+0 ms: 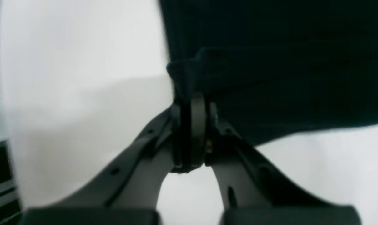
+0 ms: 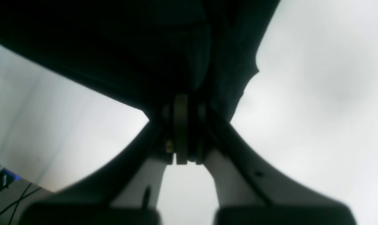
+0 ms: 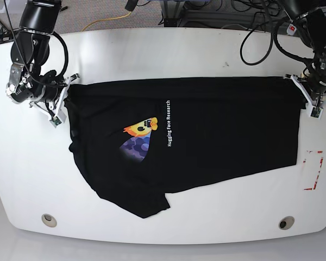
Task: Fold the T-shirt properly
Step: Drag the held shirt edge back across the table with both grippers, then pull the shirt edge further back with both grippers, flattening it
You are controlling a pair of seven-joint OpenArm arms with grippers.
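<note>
The T-shirt's near edge is well short of the table's back edge, so I will regrip the T-shirt's corner (image 3: 289, 88) with my left gripper to help drag it back before folding.
The black T-shirt (image 3: 206, 136) lies spread on the white table (image 3: 168, 54), with its yellow-and-purple graphic (image 3: 139, 137) and a line of white text (image 3: 169, 123) facing up. My left gripper (image 3: 302, 93) is shut on the shirt's far right edge; in the left wrist view the shut jaws (image 1: 190, 103) pinch black cloth (image 1: 270, 62). My right gripper (image 3: 65, 93) is shut on the shirt's far left corner; in the right wrist view it (image 2: 184, 106) pinches dark cloth (image 2: 129, 47). The near sleeve (image 3: 146, 204) points at the table's front edge.
A red-and-white marked rectangle (image 3: 313, 170) sits on the table at the right, just off the shirt. Two round holes (image 3: 49, 219) (image 3: 285, 223) are near the front edge. Cables (image 3: 261, 38) hang behind the back edge.
</note>
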